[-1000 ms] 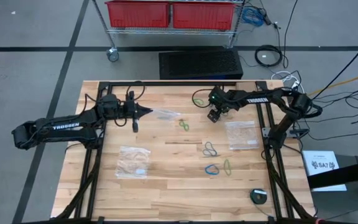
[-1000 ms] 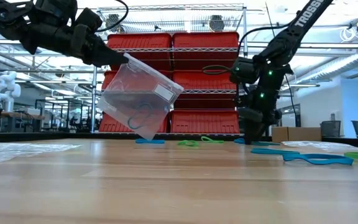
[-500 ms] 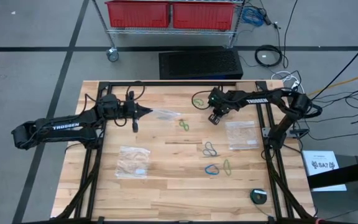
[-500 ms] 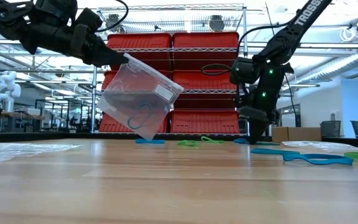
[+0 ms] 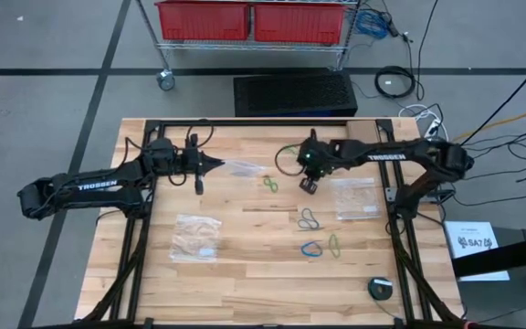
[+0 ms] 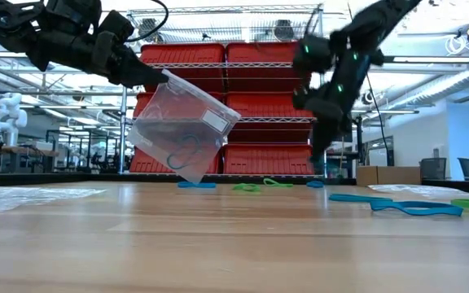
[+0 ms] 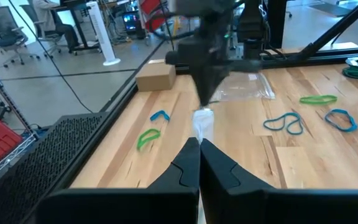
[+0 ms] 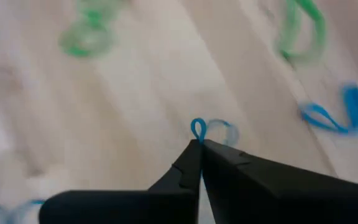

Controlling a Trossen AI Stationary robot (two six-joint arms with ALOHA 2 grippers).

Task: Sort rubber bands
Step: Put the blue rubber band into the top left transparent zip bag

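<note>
My right gripper needs to release the blue rubber band inside the clear plastic bag (image 5: 240,168) that my left gripper is holding. The band is raised above the table's far middle.
My left gripper (image 5: 210,164) is shut on a clear plastic bag (image 5: 245,168) and holds it in the air over the table's far left part. The bag also shows in the low view (image 6: 181,130), with a dark band inside. My right gripper (image 5: 307,185) is raised above the middle of the table's far part, shut on a small blue rubber band (image 8: 197,129). Loose bands lie flat on the wood: a green one (image 5: 270,184), a teal one (image 5: 310,218), a blue one (image 5: 312,249) and a yellow-green one (image 5: 335,243). My left gripper pinches the bag's upper corner (image 6: 163,79) between its two shut fingers, coming level from the table's left. The bag hangs tilted below and beyond the fingers, clear of the table. My right gripper pinches the blue band between its fingertips, fingers pointing down. A small loop of the band (image 8: 197,127) sticks out past the tips, lifted off the wood.
Two more clear bags lie flat on the table, one at the near left (image 5: 196,236) and one at the right (image 5: 354,196). A tape roll (image 5: 381,288) sits at the near right corner. Black frame rails run along both table sides.
My right gripper has risen from the table top and gone a little toward the table's left and near edge, carrying the blue band up with it. My left gripper and its bag have kept still.
</note>
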